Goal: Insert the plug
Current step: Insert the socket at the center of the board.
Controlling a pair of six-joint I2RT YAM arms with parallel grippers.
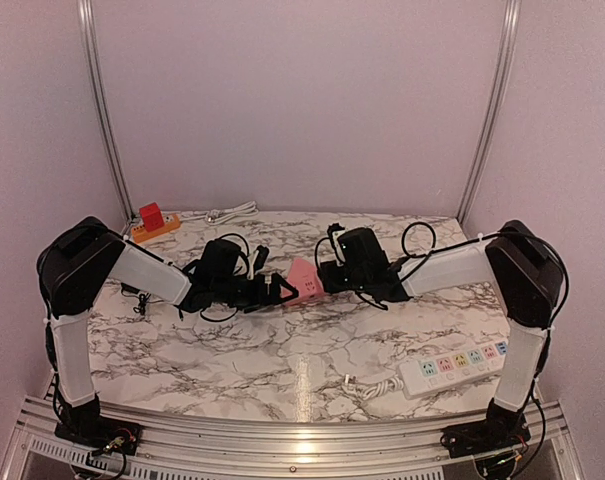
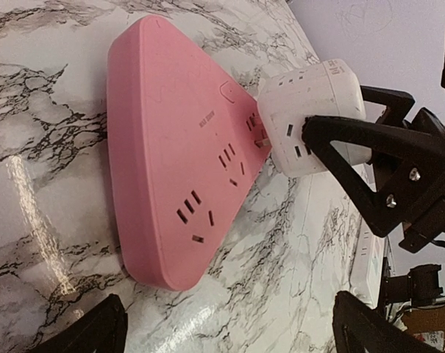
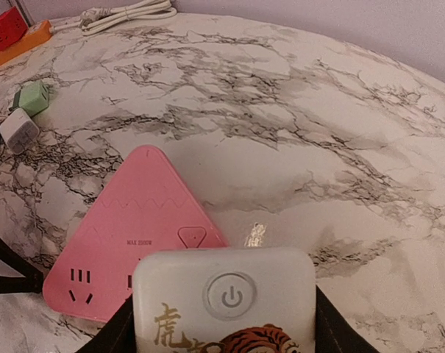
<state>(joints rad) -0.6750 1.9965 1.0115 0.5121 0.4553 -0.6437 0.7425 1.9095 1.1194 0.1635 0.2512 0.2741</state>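
Next, I release my right gripper's white cube plug in the pink strip's corner socket (image 1: 323, 291) farthest from my left gripper. The plug now sits tilted at that socket.
A pink triangular power strip (image 1: 305, 277) lies flat mid-table; it also shows in the left wrist view (image 2: 178, 147) and the right wrist view (image 3: 137, 228). My right gripper (image 1: 329, 274) is shut on a white cube plug (image 3: 226, 301) with a power button and a tiger print. In the left wrist view the cube (image 2: 310, 118) sits tilted at the strip's corner socket, a metal prong (image 2: 260, 140) showing in the small gap between them. My left gripper (image 2: 233, 331) is open and empty, its fingertips (image 2: 97, 331) just short of the strip's near corner.
A white multi-socket strip (image 1: 452, 365) with its cable lies at the front right. A red cube on an orange strip (image 1: 152, 222) and a white cable (image 1: 227, 213) lie at the back left. Small green (image 3: 32, 95) and white (image 3: 18, 129) adapters lie left of the pink strip.
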